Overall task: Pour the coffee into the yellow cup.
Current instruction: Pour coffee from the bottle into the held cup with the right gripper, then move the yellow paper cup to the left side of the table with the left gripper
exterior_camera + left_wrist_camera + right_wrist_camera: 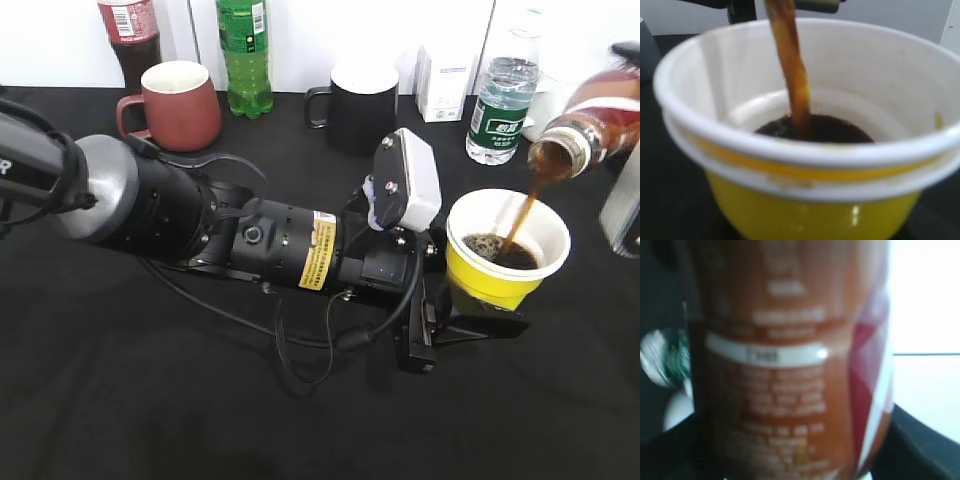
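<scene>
Next, my left gripper lets go of the yellow cup on the black table (189,190), just in front of the maroon mug.
The yellow cup (490,280) is in the air above the black table at the right, its base held between the black fingers of my left gripper (468,320). It fills the left wrist view (815,210), with dark coffee pooled at the bottom. The coffee bottle (595,120) is tilted, mouth down, above the cup's right rim. A brown stream (520,215) falls from it into the cup. Its orange-red label fills the right wrist view (790,365). My right gripper holds the bottle, and only a grey part of it (625,210) shows at the frame edge.
Along the back wall stand a cola bottle (130,35), a maroon mug (180,105), a green bottle (245,55), a black mug (362,105), a white carton (443,85) and a water bottle (503,105). My left arm lies across the table's middle.
</scene>
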`<act>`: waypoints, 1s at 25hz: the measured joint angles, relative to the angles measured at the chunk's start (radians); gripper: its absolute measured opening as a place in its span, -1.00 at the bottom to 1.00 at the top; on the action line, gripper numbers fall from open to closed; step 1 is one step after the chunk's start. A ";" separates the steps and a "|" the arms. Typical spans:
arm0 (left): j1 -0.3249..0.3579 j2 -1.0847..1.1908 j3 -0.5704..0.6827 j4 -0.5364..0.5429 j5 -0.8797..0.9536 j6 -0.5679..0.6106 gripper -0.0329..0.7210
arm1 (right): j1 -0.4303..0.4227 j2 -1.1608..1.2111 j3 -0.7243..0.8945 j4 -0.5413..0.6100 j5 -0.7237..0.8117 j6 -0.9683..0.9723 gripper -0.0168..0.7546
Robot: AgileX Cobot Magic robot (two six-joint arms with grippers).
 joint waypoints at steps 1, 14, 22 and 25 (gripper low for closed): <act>0.000 0.000 0.000 -0.009 0.000 0.000 0.25 | 0.000 0.000 0.000 -0.042 0.000 0.061 0.44; 0.246 -0.036 0.001 0.013 -0.016 0.000 0.25 | 0.000 0.000 0.000 -0.107 0.000 1.189 0.44; 0.487 -0.048 0.121 -0.042 -0.068 0.000 0.25 | 0.000 0.000 0.000 -0.107 -0.001 1.193 0.44; 0.559 -0.048 0.166 -0.077 -0.077 0.003 0.25 | 0.000 0.000 0.000 -0.107 -0.001 1.194 0.44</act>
